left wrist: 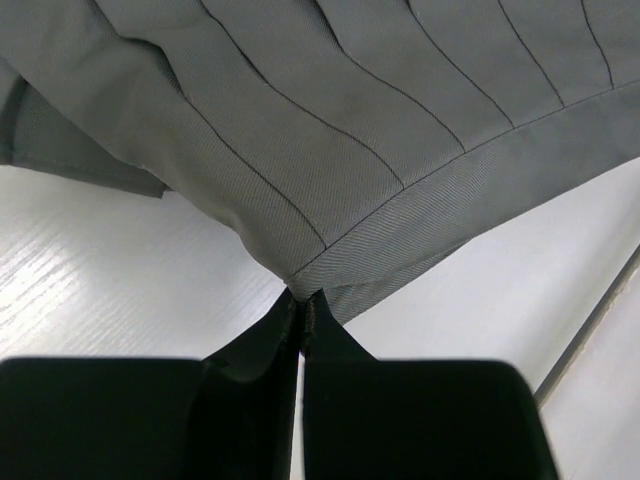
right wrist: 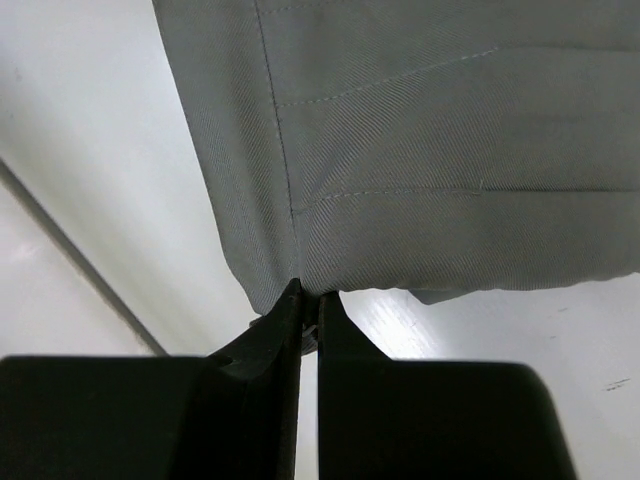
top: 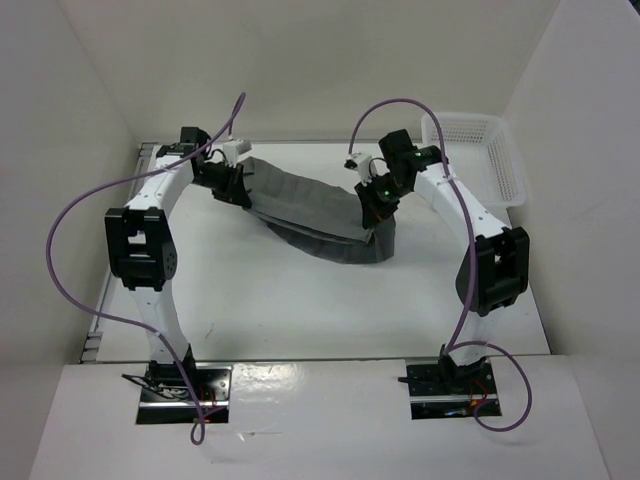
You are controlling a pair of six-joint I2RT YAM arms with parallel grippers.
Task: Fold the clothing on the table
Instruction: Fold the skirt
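My right gripper is going to let go of the grey pleated clothing across the middle of the white table [top: 298,262]. The clothing now hangs stretched above the table's far half.
The grey pleated clothing [top: 315,212] hangs stretched between my two grippers above the far half of the white table [top: 300,310], sagging in the middle with its lower edge resting on the surface. My left gripper [top: 238,186] is shut on its left corner; in the left wrist view the black fingertips [left wrist: 303,300] pinch the hem of the clothing [left wrist: 330,130]. My right gripper [top: 378,200] is shut on the right corner; in the right wrist view the tips [right wrist: 310,300] clamp the stitched band of the clothing [right wrist: 430,140].
A white mesh basket [top: 478,155] stands at the far right of the table, just behind the right arm. White walls close in the left, back and right. A thin metal rail [left wrist: 590,320] runs along the table's far edge.
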